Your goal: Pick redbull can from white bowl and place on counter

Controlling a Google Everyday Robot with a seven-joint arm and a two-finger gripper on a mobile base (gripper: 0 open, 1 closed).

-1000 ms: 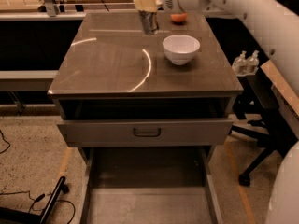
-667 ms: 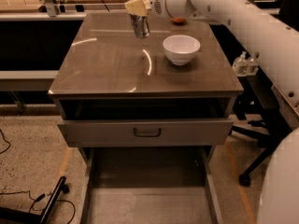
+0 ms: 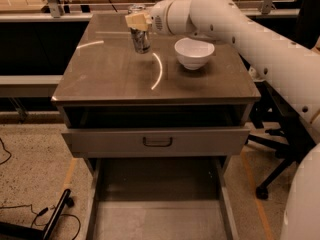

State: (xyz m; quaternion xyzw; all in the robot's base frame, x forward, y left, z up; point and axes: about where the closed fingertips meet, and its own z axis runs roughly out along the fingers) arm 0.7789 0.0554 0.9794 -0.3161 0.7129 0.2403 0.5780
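I need to release the redbull can standing upright on the counter (image 3: 136, 64) next to the curved streak of light. The can is now upright near the white bowl.
The redbull can (image 3: 140, 39) stands upright, low over or on the counter (image 3: 120, 74), left of the white bowl (image 3: 193, 52). My gripper (image 3: 138, 20) is at the can's top, reaching in from the right on the white arm, and is shut on the can. The bowl is empty and sits on the counter's right half. The orange ball is hidden behind my arm.
The cabinet's top drawer (image 3: 157, 140) is pulled out a little below the counter's front edge. A black office chair (image 3: 285, 134) stands to the right of the cabinet. Cables and a dark bar (image 3: 52, 219) lie on the floor at lower left.
My arm has carried the can left and toward the front, away from the bowl. The orange ball seen earlier behind the bowl is now covered by the arm.
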